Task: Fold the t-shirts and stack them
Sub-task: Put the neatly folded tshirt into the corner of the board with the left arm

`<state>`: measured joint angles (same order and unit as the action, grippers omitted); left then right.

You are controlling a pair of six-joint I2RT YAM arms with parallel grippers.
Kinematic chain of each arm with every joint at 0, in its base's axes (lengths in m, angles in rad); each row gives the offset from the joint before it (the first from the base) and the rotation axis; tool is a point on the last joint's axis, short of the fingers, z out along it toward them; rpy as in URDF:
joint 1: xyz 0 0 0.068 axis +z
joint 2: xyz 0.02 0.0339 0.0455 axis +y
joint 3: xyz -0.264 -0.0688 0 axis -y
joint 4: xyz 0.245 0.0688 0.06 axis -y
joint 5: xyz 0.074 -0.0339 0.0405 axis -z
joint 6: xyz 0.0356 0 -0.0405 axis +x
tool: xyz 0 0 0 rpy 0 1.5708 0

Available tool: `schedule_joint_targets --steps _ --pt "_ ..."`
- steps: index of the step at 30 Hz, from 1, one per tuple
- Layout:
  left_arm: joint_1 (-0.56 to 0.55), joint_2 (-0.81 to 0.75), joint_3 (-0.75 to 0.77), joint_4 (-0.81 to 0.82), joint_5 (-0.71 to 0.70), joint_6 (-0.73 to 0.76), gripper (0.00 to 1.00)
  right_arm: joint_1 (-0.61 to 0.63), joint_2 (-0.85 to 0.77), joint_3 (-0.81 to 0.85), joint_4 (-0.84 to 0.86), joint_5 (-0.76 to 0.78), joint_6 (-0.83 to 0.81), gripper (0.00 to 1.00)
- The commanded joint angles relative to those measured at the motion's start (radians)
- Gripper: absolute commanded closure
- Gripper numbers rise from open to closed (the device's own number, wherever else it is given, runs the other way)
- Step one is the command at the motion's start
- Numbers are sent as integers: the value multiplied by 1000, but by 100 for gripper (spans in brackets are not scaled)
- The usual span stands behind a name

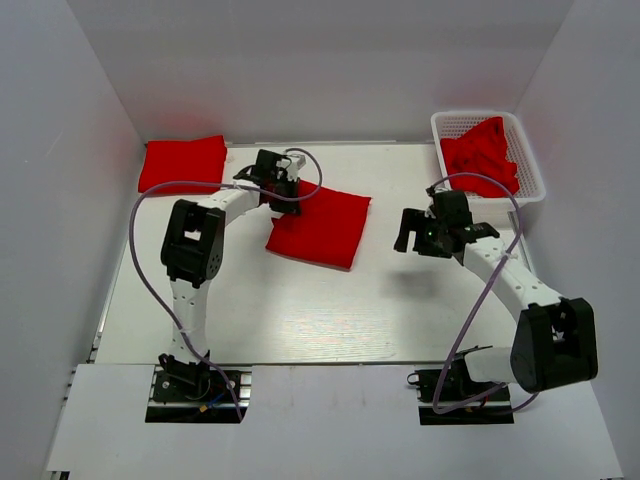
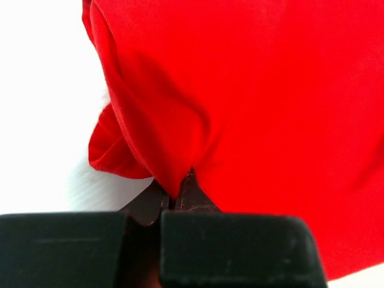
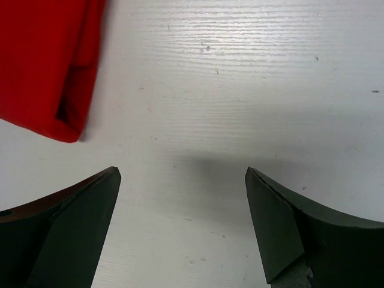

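Note:
The middle red t-shirt will go down on top of the folded one in the back corner (image 1: 184, 164), set there by my left gripper.
A folded red t-shirt (image 1: 325, 228) lies on the table's middle. My left gripper (image 1: 283, 192) is shut on the middle of its left edge; in the left wrist view the cloth (image 2: 252, 90) is pinched between the closed fingers (image 2: 180, 195). A second folded red t-shirt (image 1: 182, 163) lies at the back left. More red t-shirts (image 1: 480, 152) are crumpled in the white mesh basket (image 1: 533, 160) at the back right. My right gripper (image 1: 410, 232) is open and empty above bare table, right of the middle shirt, whose corner (image 3: 48, 72) shows in the right wrist view.
White walls enclose the table on the left, back and right. The basket stands against the right wall. Bare white table (image 1: 320, 310) lies in front of the middle shirt.

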<state>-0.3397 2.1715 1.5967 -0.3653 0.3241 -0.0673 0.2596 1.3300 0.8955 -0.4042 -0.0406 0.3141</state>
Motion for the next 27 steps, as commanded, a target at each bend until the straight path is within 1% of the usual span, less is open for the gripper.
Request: schedule_joint_targets --steps 1,2,3,7,17,19,24,27 --pt "31 -131 17 29 42 112 100 -6 -63 -16 27 36 13 10" --pt "31 -142 35 14 43 125 100 -6 -71 -17 25 36 13 10" --pt "45 -142 66 -19 43 144 100 -8 -74 -18 27 68 13 10" --pt "74 -131 144 -108 64 225 100 -6 -84 -13 30 70 11 10" --pt "208 -111 331 -208 93 334 100 -8 -61 16 44 73 28 10" --pt "237 -90 373 -242 134 371 100 -6 -58 31 47 74 26 10" --pt "275 -27 525 -331 122 457 100 -5 -31 51 53 74 31 10" --pt "320 4 598 -350 112 469 100 -6 -25 56 65 68 37 10"
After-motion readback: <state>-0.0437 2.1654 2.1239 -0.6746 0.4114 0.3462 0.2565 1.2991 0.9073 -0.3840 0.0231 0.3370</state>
